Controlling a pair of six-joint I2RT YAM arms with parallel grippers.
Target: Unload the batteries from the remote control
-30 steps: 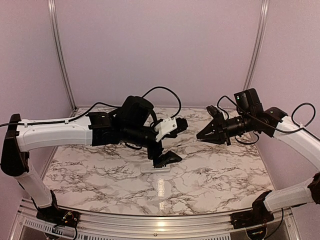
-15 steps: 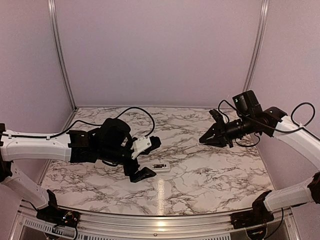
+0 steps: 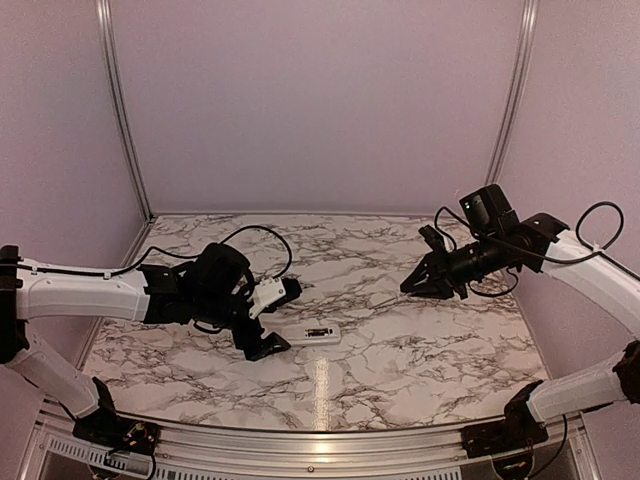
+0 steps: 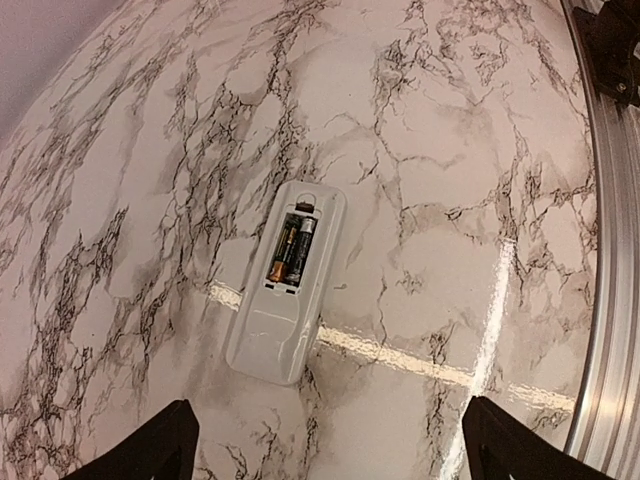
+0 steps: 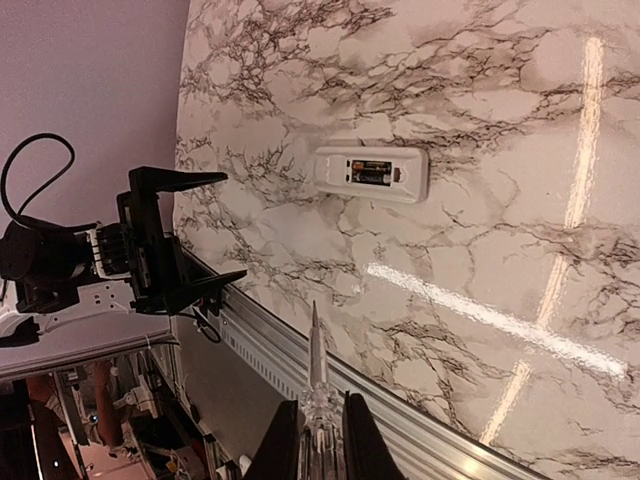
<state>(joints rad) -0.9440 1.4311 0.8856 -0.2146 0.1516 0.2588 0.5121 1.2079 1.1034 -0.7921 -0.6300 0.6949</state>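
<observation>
I will close my left gripper on the sides of the remote control's plain end (image 3: 287, 336) (image 4: 266, 348), because that keeps the battery hollow at the other end of the remote control clear.
The white remote control (image 3: 312, 333) lies flat on the marble table with its battery recess facing up. In the left wrist view the remote (image 4: 262, 345) holds two batteries (image 4: 291, 250) side by side in the open recess. It also shows in the right wrist view (image 5: 412, 172), with the batteries (image 5: 368, 173) inside. My left gripper (image 3: 275, 318) is open and empty, just left of the remote; its fingertips frame the bottom of the left wrist view (image 4: 325, 445). My right gripper (image 3: 412, 283) is shut on a thin grey stick (image 5: 317, 375), held in the air to the right of the remote.
An aluminium rail (image 3: 300, 440) runs along the table's front edge. Pink walls with metal posts (image 3: 120, 110) close in the back and sides. The left gripper (image 5: 165, 240) shows in the right wrist view, past the remote.
My left arm has pulled back to the left and lowered, away from above the remote, which stays on the table. My right gripper with the stick has drifted slightly right.
</observation>
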